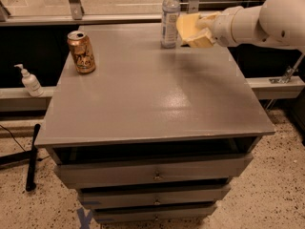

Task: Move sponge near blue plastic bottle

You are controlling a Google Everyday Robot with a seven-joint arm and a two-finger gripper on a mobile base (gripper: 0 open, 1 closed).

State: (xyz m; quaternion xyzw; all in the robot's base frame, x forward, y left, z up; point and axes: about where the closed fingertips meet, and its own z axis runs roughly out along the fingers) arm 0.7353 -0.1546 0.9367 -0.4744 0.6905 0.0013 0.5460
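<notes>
The sponge will be set free from my gripper at the back of the grey cabinet top, beside the blue plastic bottle [192,34].
The blue plastic bottle [170,17] stands upright at the back of the grey cabinet top [152,94], a little right of centre. The pale yellow sponge [187,25] is held in my gripper [199,30], just right of the bottle and slightly above the surface. The gripper comes in from the right on a white arm [259,20] and is shut on the sponge. The sponge's left edge is close to the bottle, and I cannot tell whether they touch.
A copper-coloured drink can [81,52] stands at the back left of the top. A small white pump bottle [30,81] sits on a ledge to the left, below the top. Drawers [155,174] face the front. A black pole [31,156] lies on the floor.
</notes>
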